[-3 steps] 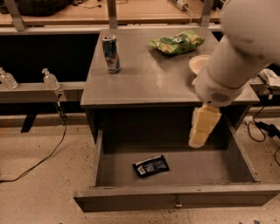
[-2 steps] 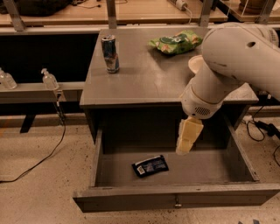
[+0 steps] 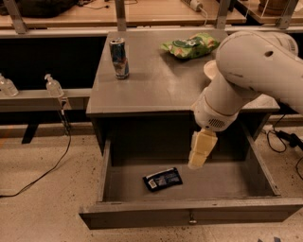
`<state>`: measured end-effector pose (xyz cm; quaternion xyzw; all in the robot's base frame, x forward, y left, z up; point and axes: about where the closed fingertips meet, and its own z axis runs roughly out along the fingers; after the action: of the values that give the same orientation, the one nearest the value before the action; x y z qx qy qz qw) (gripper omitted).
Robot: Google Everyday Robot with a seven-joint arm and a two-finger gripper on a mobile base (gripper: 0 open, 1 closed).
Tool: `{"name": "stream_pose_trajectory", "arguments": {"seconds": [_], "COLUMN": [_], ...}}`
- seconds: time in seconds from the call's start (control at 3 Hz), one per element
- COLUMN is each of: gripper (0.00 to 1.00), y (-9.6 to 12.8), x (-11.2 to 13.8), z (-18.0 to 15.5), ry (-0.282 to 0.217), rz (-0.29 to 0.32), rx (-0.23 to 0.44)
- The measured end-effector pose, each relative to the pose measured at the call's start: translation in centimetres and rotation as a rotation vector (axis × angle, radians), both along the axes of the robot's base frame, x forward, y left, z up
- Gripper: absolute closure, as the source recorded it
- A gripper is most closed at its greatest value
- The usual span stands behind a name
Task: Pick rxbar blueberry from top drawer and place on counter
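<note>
The robot's gripper should close across the middle of the rxbar blueberry [image 3: 165, 178], which is lying flat on the bottom of the open top drawer.
The rxbar blueberry [image 3: 163, 179] lies flat on the floor of the open top drawer [image 3: 189, 215], left of centre, dark with white label marks. My gripper [image 3: 197, 158] hangs from the white arm down into the drawer, to the right of the bar and a little above it, not touching it. The counter [image 3: 156, 80] is the grey cabinet top above the drawer. The arm hides the counter's right side.
An upright blue-silver drink can [image 3: 119, 58] stands on the counter's left. A green snack bag [image 3: 189, 46] lies at its back right. A wooden bench [image 3: 142, 12] runs behind. Two clear bottles [image 3: 53, 85] stand on a shelf at left. Cables lie on the floor.
The arm has swung left and down, so my gripper now sits lower in the drawer and closer to the bar. The bar has not moved.
</note>
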<state>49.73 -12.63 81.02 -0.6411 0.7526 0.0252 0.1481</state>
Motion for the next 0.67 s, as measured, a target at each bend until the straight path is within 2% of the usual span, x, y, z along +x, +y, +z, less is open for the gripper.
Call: {"name": "stream_pose_trajectory", "arguments": {"seconds": [0.33, 0.67], "gripper": [0.0, 0.01], "y": [0.9, 1.9], "x": [-0.2, -0.4], "z": [-1.5, -4.0], "ry": [-0.008, -0.037], "rz": [0.048, 0.218], "rx": [0.032, 0.019]}}
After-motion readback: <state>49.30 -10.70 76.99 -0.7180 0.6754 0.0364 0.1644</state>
